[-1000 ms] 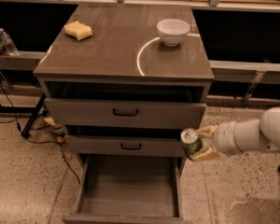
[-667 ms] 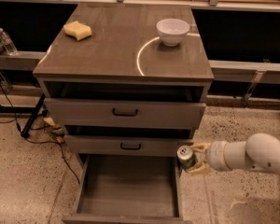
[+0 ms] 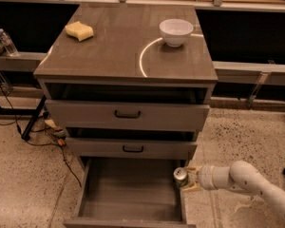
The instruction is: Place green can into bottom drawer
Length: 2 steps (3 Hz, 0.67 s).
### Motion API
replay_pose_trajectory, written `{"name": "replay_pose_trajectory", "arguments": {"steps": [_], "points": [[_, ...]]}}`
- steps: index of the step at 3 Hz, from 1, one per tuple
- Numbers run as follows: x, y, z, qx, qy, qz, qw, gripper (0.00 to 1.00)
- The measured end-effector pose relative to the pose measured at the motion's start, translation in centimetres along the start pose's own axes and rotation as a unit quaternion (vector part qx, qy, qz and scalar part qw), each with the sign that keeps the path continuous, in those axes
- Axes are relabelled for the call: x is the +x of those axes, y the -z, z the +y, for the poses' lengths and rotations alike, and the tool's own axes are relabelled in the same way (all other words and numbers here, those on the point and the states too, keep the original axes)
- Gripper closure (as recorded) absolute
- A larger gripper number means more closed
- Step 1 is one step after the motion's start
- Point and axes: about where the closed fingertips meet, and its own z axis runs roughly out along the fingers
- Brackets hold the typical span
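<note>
Next, my gripper lets go of the green can near the middle of the bottom drawer's grey bottom (image 3: 144,193).
The green can (image 3: 180,177) is upright, dark green with a silver top, at the right wall of the open bottom drawer (image 3: 128,189). My gripper (image 3: 190,178) comes in from the right on a white arm and is shut on the can, holding it just over the drawer's right edge. The bottom drawer is pulled far out and its grey inside is bare.
Two shallower drawers with black handles (image 3: 127,114) sit above, slightly open. On the cabinet top are a white bowl (image 3: 175,31) and a yellow sponge (image 3: 79,30). Cables (image 3: 52,132) lie on the floor at the left. A water bottle (image 3: 7,42) stands at far left.
My gripper has moved down and left with the can, from beside the middle drawer to the right edge of the bottom drawer.
</note>
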Motion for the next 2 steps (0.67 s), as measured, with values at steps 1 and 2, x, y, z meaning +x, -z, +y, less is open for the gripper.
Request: {"name": "replay_pose_trajectory", "arguments": {"steps": [1, 2], "points": [[4.82, -5.86, 3.08, -0.018, -0.045, -0.019, 0.9987, 1.0], [4.89, -6.25, 3.25, -0.014, -0.045, -0.021, 0.9987, 1.0]]}}
